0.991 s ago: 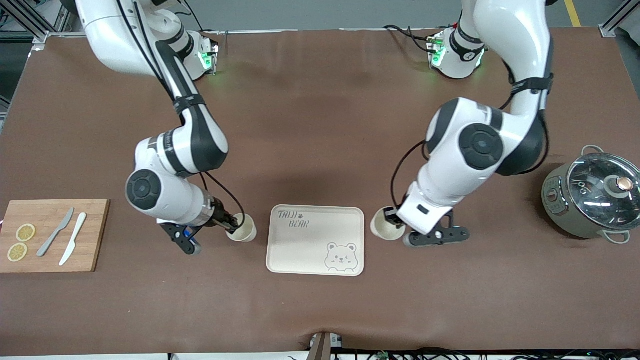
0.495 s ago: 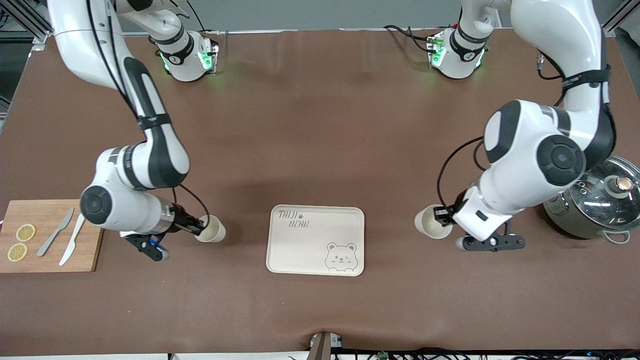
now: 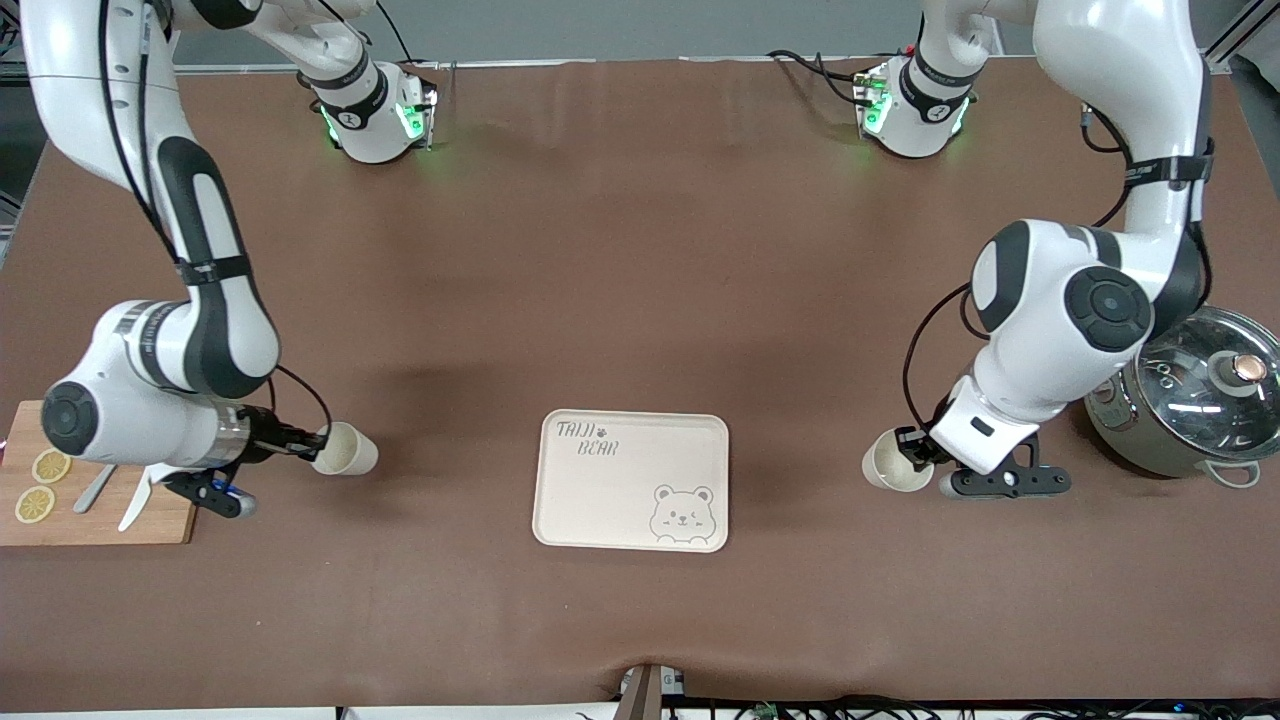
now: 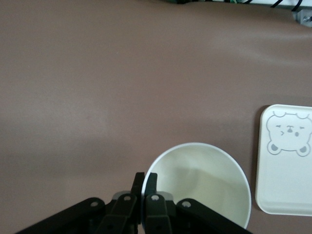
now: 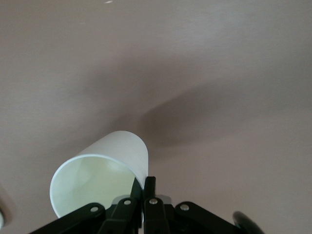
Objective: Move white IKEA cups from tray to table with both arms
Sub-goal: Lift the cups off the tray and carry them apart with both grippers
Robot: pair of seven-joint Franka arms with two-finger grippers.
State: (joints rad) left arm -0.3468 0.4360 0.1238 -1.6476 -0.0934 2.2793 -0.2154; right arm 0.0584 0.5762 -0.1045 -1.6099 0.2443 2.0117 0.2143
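Note:
Next, my left gripper sets its white cup down and lets go of it on the brown table (image 3: 915,498) (image 4: 121,149) between the bear tray and the pot.
Two white IKEA cups are held tilted on their sides, above the table. My right gripper (image 3: 312,447) is shut on the rim of one cup (image 3: 346,450), between the bear tray (image 3: 632,520) and the cutting board. In the right wrist view its fingers (image 5: 150,182) pinch that cup's wall (image 5: 105,170). My left gripper (image 3: 915,455) is shut on the rim of the other cup (image 3: 886,461), between the tray and the pot. In the left wrist view its fingers (image 4: 138,179) pinch the cup's rim (image 4: 200,178), with the tray (image 4: 287,195) beside it.
A wooden cutting board (image 3: 160,525) with lemon slices (image 3: 50,465) and two knives lies at the right arm's end, partly under that arm. A grey pot with a glass lid (image 3: 1195,385) stands at the left arm's end, close to the left arm's elbow.
Both arms have carried their cups away from the tray, the right toward the cutting board and the left toward the pot. Both grips stay shut.

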